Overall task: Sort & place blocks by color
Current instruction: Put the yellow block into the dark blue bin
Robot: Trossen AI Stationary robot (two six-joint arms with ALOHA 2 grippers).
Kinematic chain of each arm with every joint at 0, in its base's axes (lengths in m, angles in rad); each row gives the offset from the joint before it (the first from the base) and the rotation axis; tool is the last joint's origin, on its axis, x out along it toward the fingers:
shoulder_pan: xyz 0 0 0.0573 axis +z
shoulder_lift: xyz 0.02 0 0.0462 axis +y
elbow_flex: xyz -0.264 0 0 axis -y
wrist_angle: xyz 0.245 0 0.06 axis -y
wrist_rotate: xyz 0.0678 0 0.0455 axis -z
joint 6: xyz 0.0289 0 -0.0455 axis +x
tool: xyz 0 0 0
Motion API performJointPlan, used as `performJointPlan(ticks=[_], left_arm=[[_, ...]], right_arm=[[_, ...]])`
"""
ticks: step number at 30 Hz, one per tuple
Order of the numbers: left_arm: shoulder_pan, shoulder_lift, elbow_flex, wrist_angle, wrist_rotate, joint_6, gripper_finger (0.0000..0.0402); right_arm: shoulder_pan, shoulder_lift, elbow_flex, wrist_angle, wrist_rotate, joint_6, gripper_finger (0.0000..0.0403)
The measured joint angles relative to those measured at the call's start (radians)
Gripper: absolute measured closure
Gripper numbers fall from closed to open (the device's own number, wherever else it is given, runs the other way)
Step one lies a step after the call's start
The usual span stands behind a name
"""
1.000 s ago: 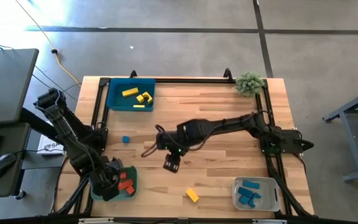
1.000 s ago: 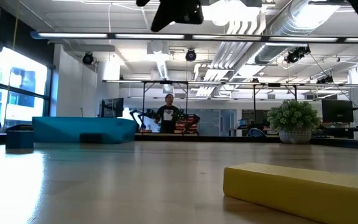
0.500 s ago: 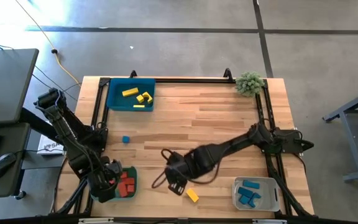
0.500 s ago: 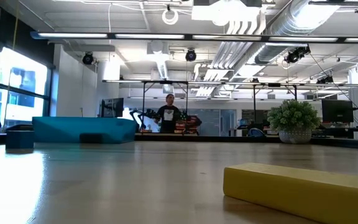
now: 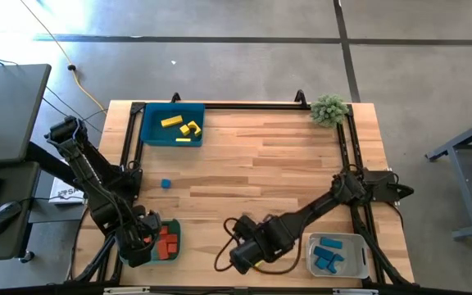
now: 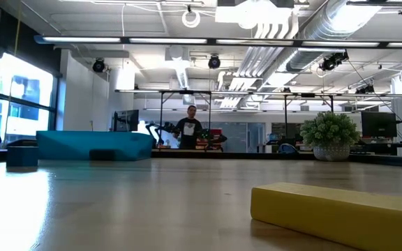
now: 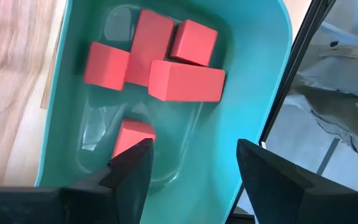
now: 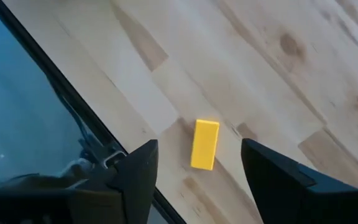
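My right gripper should next move down to the yellow bar by the table's near edge and close on the middle of its long sides (image 5: 258, 264) (image 8: 204, 148).
My left gripper (image 5: 140, 246) (image 7: 191, 168) stands open, pointing down over the green tray (image 5: 173, 246) (image 7: 260, 74) at the near left. Several red blocks (image 7: 166, 59) lie in that tray, one (image 7: 132, 135) right beside a fingertip. My right gripper (image 5: 240, 260) (image 8: 197, 168) hangs open above a yellow bar (image 8: 204, 144) (image 6: 347, 213) that lies flat on the table by its near edge; the arm hides the bar in the high view. A blue cube (image 5: 165, 183) rests on the wood at mid left.
A blue tray (image 5: 172, 124) with yellow blocks stands at the far left. A grey tray (image 5: 337, 254) with blue blocks stands at the near right, close to my right arm. A small plant (image 5: 329, 109) sits at the far right corner. A person (image 6: 189, 129) stands far off in the room.
My right gripper has swung from the table's middle toward the near edge, rolling as it went, and now hangs over the yellow bar. It has left the top of the low view. The blocks and trays lie where they were.
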State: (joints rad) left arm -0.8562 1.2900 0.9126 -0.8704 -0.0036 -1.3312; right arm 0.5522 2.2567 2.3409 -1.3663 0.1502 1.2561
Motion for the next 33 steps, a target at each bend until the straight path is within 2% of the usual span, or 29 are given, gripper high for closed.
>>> performJointPlan(ticks=[4, 19, 33], left_arm=[[0.0, 0.0, 0.0, 0.003, 0.0, -0.001, 0.0181], [0.0, 0.0, 0.0, 0.007, 0.0, -0.004, 0.0179], [0.0, 0.0, 0.0, 0.007, 0.0, -0.004, 0.0179]], right_arm=[[0.016, 0.044, 0.0, 0.001, -0.013, 0.005, 0.0185], [0.026, 0.211, 0.0, -0.004, -0.183, 0.001, 0.0185], [0.017, 0.288, 0.0, -0.003, -0.229, -0.004, 0.0185]])
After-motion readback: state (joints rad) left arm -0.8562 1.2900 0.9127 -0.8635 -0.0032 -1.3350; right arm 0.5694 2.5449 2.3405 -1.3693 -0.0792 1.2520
